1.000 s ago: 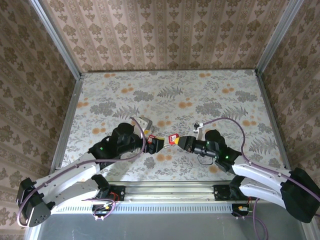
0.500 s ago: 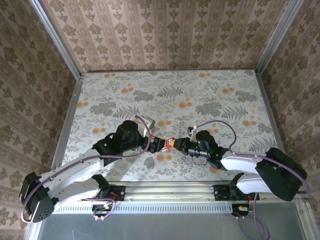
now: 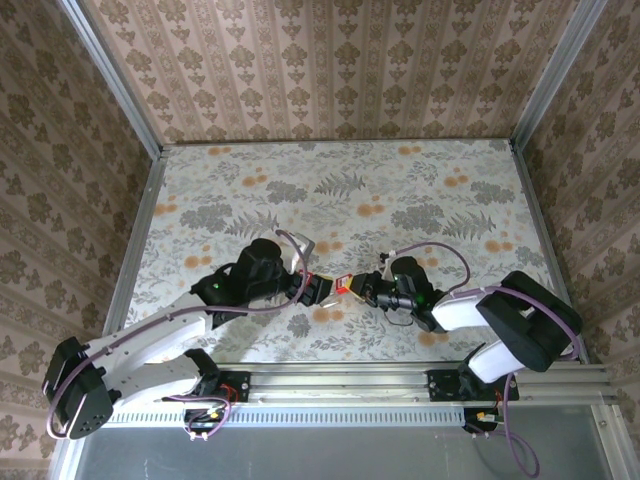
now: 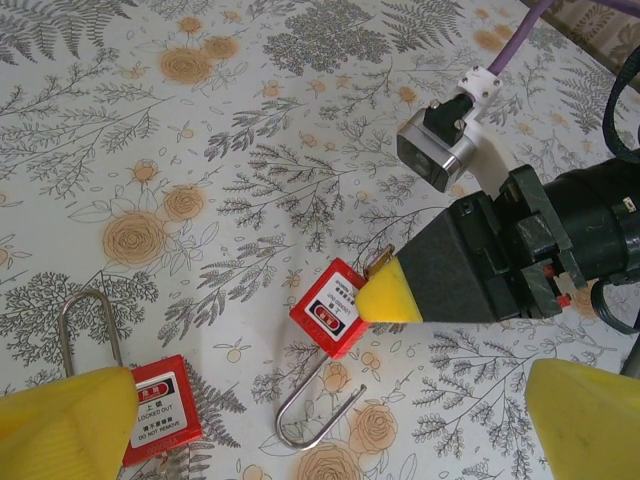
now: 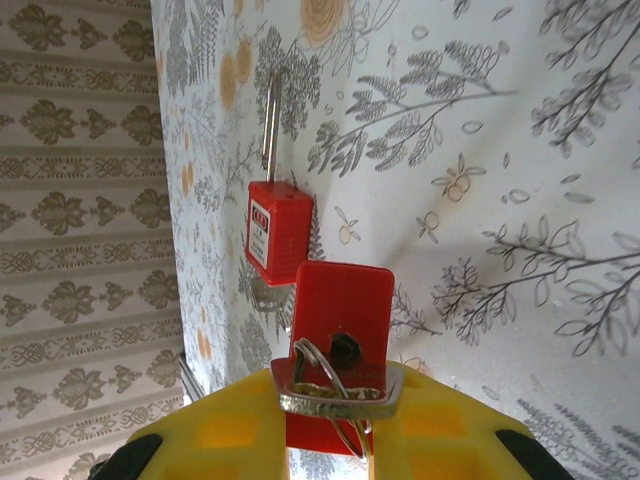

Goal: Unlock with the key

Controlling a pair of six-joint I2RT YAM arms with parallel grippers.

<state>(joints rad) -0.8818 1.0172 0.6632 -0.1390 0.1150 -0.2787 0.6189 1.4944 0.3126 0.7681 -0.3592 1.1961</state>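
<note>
Next, my right gripper lets go of the key, takes the red body (image 4: pixel 330 308) and turns it to match, since the open padlock's shackle points left, while the second padlock's points outward.
A small red padlock (image 4: pixel 330 308) is held just over the floral table, its silver shackle (image 4: pixel 300 420) swung open with one end free. The key (image 5: pixel 340 398), a thin grey metal head on a wire ring, sticks into the bottom face of that padlock (image 5: pixel 340 300). My right gripper (image 5: pixel 335 392) is shut on the key, yellow pads either side. My left gripper (image 4: pixel 325 425) is open, with this padlock in front of its wide-apart fingers. A second red padlock (image 4: pixel 160 408) lies beside the left finger (image 4: pixel 60 430). In the top view the left gripper (image 3: pixel 318 290) and right gripper (image 3: pixel 357 288) almost meet.
The second padlock (image 5: pixel 272 225) lies just beyond the keyed one in the right wrist view, shackle pointing away. Patterned walls enclose the table (image 3: pixel 350 180). A metal rail (image 3: pixel 340 380) runs along the near edge by the arm bases.
The right arm has pushed left toward the left gripper and folded its elbow in, carrying the key and padlock slightly left and nearer. The left gripper has edged right.
</note>
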